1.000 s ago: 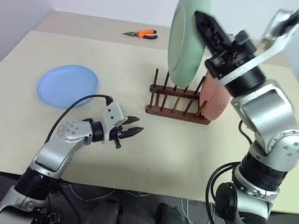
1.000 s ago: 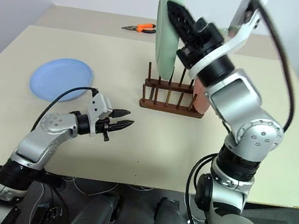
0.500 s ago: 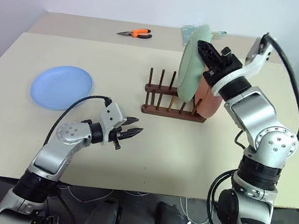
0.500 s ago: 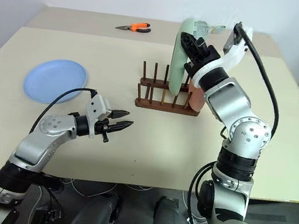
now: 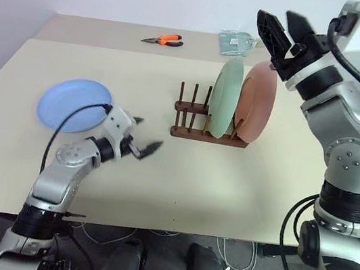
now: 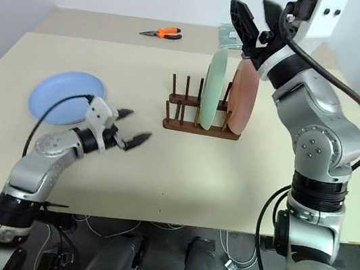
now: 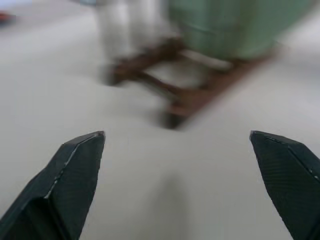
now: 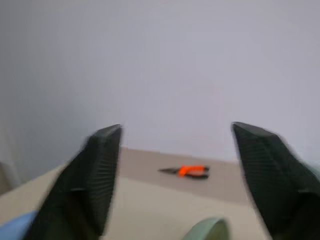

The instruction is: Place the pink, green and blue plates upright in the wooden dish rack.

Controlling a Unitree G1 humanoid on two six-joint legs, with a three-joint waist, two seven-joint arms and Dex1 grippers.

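Observation:
The robot's left gripper needs to go to the blue plate next and grab the plate's near rim (image 5: 49,122), slightly toward the side away from the rack.
The green plate (image 5: 225,98) and the pink plate (image 5: 257,101) stand upright side by side at the right end of the wooden dish rack (image 5: 192,120). Flat on the table at the left lies the blue plate (image 5: 72,103). My right gripper (image 5: 279,17) hangs open above the two standing plates and holds nothing. Low over the table, my left gripper (image 5: 147,134) is open and empty, between the blue plate and the rack. In the left wrist view the rack (image 7: 165,80) and green plate (image 7: 235,25) lie beyond the spread fingers (image 7: 75,175).
Orange-handled pliers (image 5: 169,39) and a pale packet (image 5: 236,42) lie on the farther table behind the rack. The rack's left pegs (image 5: 192,99) stand bare. A wall closes off the back.
The right gripper let go of the green plate, which now stands in the rack beside the pink one, and rose, open. The left gripper opened wide and shifted slightly back.

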